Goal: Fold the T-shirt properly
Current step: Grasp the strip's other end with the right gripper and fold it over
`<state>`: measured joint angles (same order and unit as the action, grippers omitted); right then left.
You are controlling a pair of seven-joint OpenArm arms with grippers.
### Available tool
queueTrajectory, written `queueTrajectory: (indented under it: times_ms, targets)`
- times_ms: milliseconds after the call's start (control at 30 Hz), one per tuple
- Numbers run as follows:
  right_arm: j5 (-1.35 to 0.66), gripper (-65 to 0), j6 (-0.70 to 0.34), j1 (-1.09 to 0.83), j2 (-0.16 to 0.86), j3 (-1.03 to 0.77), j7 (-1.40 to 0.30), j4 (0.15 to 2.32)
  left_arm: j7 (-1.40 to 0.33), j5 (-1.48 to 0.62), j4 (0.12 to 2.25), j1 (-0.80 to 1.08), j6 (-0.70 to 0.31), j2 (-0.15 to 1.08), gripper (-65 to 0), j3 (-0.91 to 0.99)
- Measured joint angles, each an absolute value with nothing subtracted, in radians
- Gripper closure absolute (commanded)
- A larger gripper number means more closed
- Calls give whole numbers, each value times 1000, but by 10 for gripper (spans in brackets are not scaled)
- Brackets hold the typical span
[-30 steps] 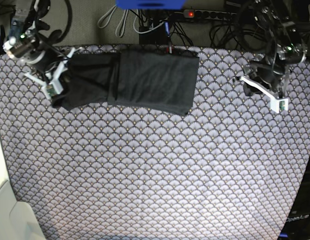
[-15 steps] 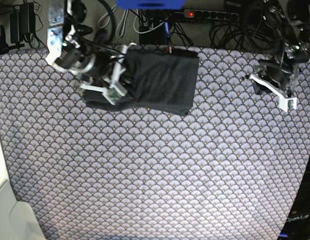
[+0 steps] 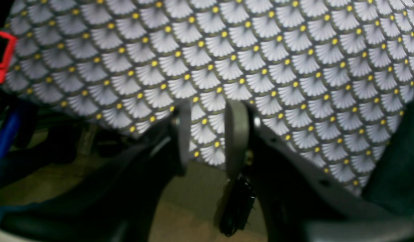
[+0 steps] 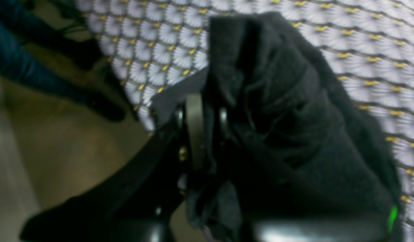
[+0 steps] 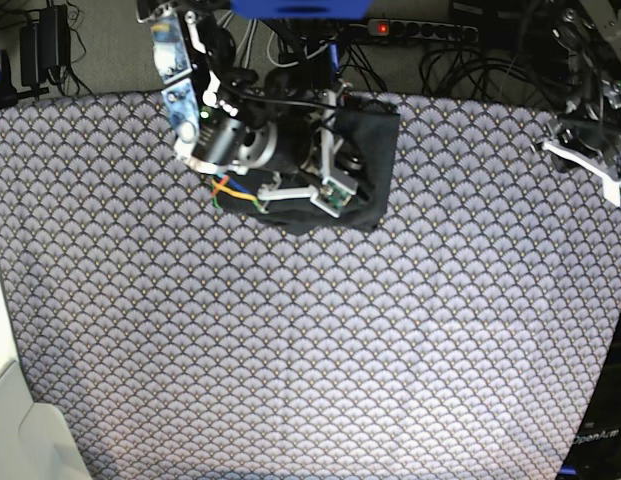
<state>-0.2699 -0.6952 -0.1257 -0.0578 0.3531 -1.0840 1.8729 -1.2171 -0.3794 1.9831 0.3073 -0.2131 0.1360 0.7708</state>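
Note:
The T-shirt bunches beyond my right gripper's pinch; next I open, grab the raised fold [image 4: 233, 48] near its end, spread it flat, then fold.
The dark charcoal T-shirt [image 5: 376, 150] lies bunched at the back edge of the scallop-patterned tablecloth [image 5: 310, 340], largely hidden under my right arm. My right gripper [image 5: 335, 188] is over the shirt and shut on a fold of it. In the right wrist view the fabric [image 4: 277, 111] is pinched between the fingers [image 4: 193, 131] and hangs in thick folds. My left gripper [image 5: 596, 168] is at the table's far right edge, away from the shirt. In the left wrist view it [image 3: 209, 134] is open and empty above the cloth's edge. The stripe mark is hidden.
A power strip [image 5: 420, 28] with a red light and tangled cables lie behind the table. A blue object [image 5: 300, 8] is at the top. A red clip [image 3: 2, 57] shows at the cloth's edge. A white surface [image 5: 20, 430] is at the bottom left.
My right arm has carried the shirt's left part to the right, over the rest of the shirt. My left arm has drawn back toward the table's right edge.

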Motion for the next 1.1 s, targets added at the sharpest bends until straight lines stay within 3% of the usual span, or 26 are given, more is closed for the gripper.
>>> queueTrajectory:
  times_ms: [300,467,633,733,933,1100]
  targets:
    - [-266,-12,-695,-80,-89,352,-1087,1752,-1224,-477,1983,337,-213,157,-176,776]
    - [-266,-139,-695,-78,-109,355,-1084,1747,-1223,-484,1983,337,-213,157,-176,776]
    - [-269,-319,-695,-78,-117,355,-1082,1748,-1223,-484,1983,337,-213,157,-176,776]
    - [-269,-374,-695,-79,-123,355,-1081,1748,-1223,-484,1983,337,-213,157,-176,776]
    - [-268,-379,-695,-61,-126,350,-1089,1781,-1222,-484,1983,343,-213,155,-176,775]
    - [-269,-380,-695,-54,-61,349,-1080,1843,-1223,-480,1983,351,-213,155,-176,773]
